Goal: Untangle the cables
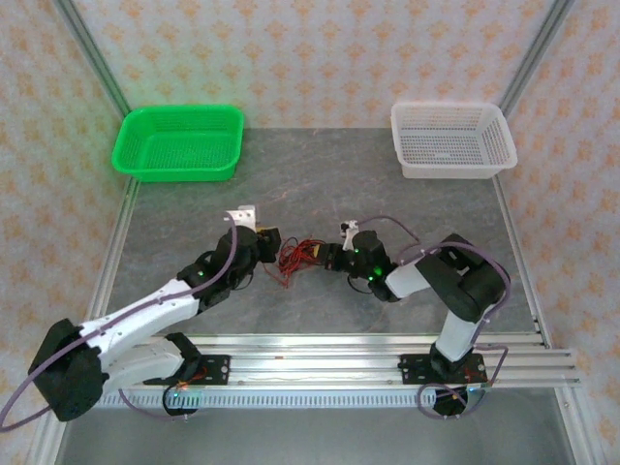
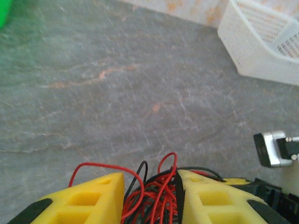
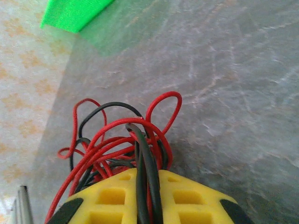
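Note:
Right gripper pinches red and black cables at the tangle's edge; it should open, then take the tangle's middle (image 1: 294, 256) beside my left gripper.
The cables (image 1: 295, 257) are a small tangle of thin red and black wires on the grey tabletop, between the two grippers. My left gripper (image 1: 274, 247) reaches in from the left. In the left wrist view its yellow fingers (image 2: 100, 196) stand apart on either side of the cables (image 2: 159, 191), and the jaws of the left gripper (image 2: 151, 173) are partly closed round the bundle without pinching it. My right gripper (image 1: 326, 258) comes from the right. In its wrist view the right gripper (image 3: 145, 171) is shut on the cables (image 3: 141, 149), with loops fanning out ahead of it.
A green basket (image 1: 179, 143) stands at the back left and a white basket (image 1: 452, 140) at the back right. The white basket (image 2: 261, 42) shows in the left wrist view, the green basket (image 3: 70, 14) in the right. A rail (image 1: 368, 363) runs along the near edge.

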You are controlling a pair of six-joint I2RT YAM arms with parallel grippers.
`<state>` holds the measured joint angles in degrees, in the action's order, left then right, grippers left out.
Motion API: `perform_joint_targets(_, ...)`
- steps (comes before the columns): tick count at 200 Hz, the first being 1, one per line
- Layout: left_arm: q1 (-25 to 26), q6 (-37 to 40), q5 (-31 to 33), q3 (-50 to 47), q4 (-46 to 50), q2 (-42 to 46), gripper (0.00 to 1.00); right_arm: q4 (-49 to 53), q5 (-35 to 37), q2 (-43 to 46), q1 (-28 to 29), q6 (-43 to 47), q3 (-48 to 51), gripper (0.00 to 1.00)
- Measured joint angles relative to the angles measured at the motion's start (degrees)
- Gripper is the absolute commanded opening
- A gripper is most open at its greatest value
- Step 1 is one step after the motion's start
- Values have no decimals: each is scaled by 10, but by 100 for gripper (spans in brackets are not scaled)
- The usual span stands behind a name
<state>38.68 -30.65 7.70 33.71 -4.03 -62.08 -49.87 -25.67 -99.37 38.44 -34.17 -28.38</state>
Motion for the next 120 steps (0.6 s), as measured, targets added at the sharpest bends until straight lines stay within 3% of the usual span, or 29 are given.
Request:
perform_joint_targets(65, 7, -15, -30, -20, -62, -150, 39, 66, 24, 9, 0, 15, 12, 0)
perform_joint_targets(120, 16, -20, -66, -21, -110, -188, 39, 130, 46, 40, 0, 25, 12, 0)
